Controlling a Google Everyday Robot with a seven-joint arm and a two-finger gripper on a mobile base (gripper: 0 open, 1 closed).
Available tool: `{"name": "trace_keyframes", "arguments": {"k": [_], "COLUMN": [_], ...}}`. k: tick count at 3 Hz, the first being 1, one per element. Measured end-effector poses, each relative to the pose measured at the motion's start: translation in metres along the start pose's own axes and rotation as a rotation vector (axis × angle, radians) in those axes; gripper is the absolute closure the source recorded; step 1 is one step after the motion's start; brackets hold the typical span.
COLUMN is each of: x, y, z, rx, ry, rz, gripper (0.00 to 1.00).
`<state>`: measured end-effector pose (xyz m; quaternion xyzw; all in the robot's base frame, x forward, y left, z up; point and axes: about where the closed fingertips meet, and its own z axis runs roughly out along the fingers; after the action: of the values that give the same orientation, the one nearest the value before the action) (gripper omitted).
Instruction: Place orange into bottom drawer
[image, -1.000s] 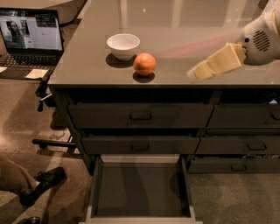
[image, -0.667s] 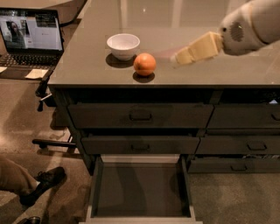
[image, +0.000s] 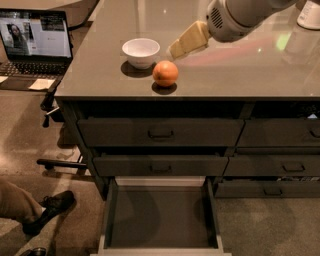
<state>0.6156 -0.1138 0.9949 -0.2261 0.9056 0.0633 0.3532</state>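
Observation:
I will next lower my gripper to the middle of the orange (image: 166, 73) next to the white bowl and close it there.
The orange (image: 165, 73) sits on the grey countertop (image: 240, 70) near its front edge, just right of a white bowl (image: 141, 51). My gripper (image: 172, 51), with cream-coloured fingers, reaches in from the upper right and hovers just above and behind the orange, close to the bowl's right side, not touching the fruit. The bottom drawer (image: 161, 216) of the left column is pulled out below, with a bare dark floor.
Two shut handled drawers (image: 160, 132) sit above the open one; a right-hand column of drawers (image: 280, 135) is shut. A laptop (image: 34, 42) stands on a low table at left. A person's leg and shoe (image: 47, 210) lie at lower left.
My gripper has moved left across the countertop, from its right side to just behind the orange. The orange, bowl and drawer have not moved.

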Motion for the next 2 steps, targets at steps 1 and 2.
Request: {"name": "trace_keyframes", "arguments": {"k": [1,2], "x": [0.000,0.007], "y": [0.000,-0.002], "z": [0.000,0.019], "rx": [0.000,0.003], "ry": [0.000,-0.020], "rz": [0.000,0.059], "gripper": [0.00,0.00]}}
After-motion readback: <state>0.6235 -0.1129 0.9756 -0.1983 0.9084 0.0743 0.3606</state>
